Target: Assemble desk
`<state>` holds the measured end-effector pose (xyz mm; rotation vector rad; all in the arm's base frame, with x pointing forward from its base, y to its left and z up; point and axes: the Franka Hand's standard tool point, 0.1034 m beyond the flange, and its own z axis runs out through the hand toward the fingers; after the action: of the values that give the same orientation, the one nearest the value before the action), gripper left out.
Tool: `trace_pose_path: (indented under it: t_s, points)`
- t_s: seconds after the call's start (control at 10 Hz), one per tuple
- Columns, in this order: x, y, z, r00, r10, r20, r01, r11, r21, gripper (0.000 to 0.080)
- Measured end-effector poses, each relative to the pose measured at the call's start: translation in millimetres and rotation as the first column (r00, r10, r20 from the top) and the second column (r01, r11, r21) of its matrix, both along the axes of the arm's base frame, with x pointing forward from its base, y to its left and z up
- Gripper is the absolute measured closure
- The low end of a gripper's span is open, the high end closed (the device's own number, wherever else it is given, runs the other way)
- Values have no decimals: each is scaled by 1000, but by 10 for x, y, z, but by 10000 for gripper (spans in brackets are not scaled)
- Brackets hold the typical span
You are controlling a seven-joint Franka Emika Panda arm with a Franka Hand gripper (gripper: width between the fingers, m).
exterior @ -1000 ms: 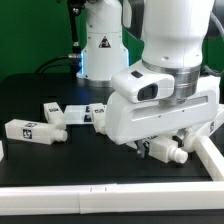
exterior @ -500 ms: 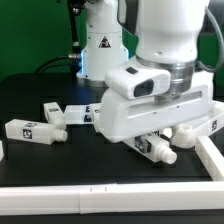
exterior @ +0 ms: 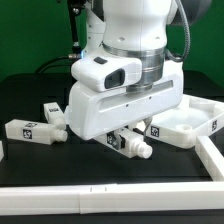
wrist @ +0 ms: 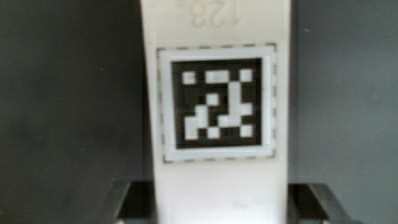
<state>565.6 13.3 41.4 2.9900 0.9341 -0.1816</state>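
The white leg, now held just above the black table, will be let go by my gripper on the black table [exterior: 40, 161] between the nearer loose leg and the front rail.
My gripper [exterior: 124, 141] is shut on a white block leg [exterior: 134, 147] and holds it just above the black table, with the leg's round peg pointing to the exterior view's right. In the wrist view the leg [wrist: 214, 60] runs lengthwise between my fingers [wrist: 135, 204], and its black-and-white tag [wrist: 215, 102] faces the camera. The white desk panel [exterior: 192, 121] lies flat at the exterior view's right, partly hidden by my arm. Two loose legs lie at the left: one [exterior: 29, 130] nearer the front, one [exterior: 54, 113] behind it.
A white rail [exterior: 100, 196] runs along the table's front edge and another [exterior: 211, 156] along the right side. The robot's base [exterior: 100, 50] stands at the back. The black tabletop [exterior: 30, 95] shows at the left.
My arm has moved toward the exterior view's left, carrying the leg away from the right rail and uncovering more of the desk panel. The loose legs have not moved.
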Motion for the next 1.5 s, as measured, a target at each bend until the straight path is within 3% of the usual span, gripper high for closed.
trace_pose_path:
  t_s: [0.2,0.4,0.5,0.9,1.1,1.3,1.4,1.5]
  points:
    - [-1,-35,-3,1000,3,-1,-3,1000,0,514]
    - [12,-563,-26,999,49,-22,-49,999,5,514]
    - [37,-752,-70,999,43,-30,-43,999,4,514]
    - [37,-1224,-234,995,92,-28,-91,996,11,514]
    - [44,-1336,-248,988,153,-15,-152,988,21,514]
    - [44,-1321,-251,989,145,-16,-144,989,20,505]
    - [43,-1324,-253,989,144,-16,-144,989,20,328]
    - [44,-1312,-230,989,145,-23,-145,989,21,328]
